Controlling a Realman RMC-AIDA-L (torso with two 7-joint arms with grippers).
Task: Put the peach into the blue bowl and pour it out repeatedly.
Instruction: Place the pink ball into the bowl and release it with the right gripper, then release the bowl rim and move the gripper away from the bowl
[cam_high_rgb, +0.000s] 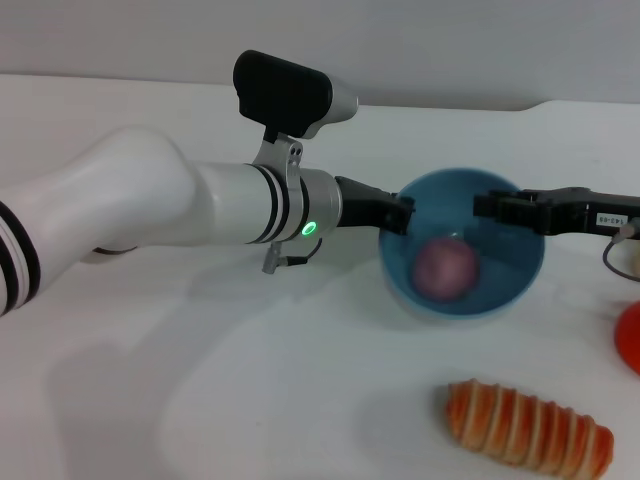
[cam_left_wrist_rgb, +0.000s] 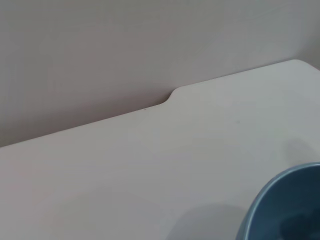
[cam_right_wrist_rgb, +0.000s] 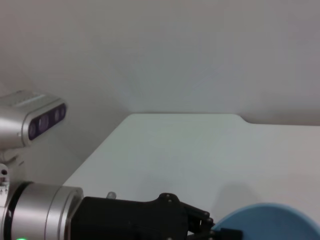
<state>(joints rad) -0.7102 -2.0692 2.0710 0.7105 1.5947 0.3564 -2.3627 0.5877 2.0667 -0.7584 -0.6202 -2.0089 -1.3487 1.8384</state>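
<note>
Next, I set the blue bowl down with my left gripper on the table (cam_high_rgb: 488, 292) just behind the striped loaf.
The blue bowl (cam_high_rgb: 512, 268) sits right of the table's middle, its mouth tipped toward me. The pink peach (cam_high_rgb: 446, 268) lies inside it, low in the bowl. My left gripper (cam_high_rgb: 400, 216) reaches in from the left and is shut on the bowl's left rim. The right wrist view shows the same hold, the left gripper (cam_right_wrist_rgb: 202, 222) meeting the bowl (cam_right_wrist_rgb: 270, 222). My right gripper (cam_high_rgb: 492, 206) comes in from the right and hovers over the bowl's right rim, above the peach. A piece of the bowl's wall (cam_left_wrist_rgb: 285, 210) shows in the left wrist view.
A long orange-and-white striped loaf (cam_high_rgb: 528, 425) lies near the table's front edge, right of centre. A red-orange round thing (cam_high_rgb: 630, 338) is cut off by the right border. The table's back edge (cam_left_wrist_rgb: 170, 97) has a notch.
</note>
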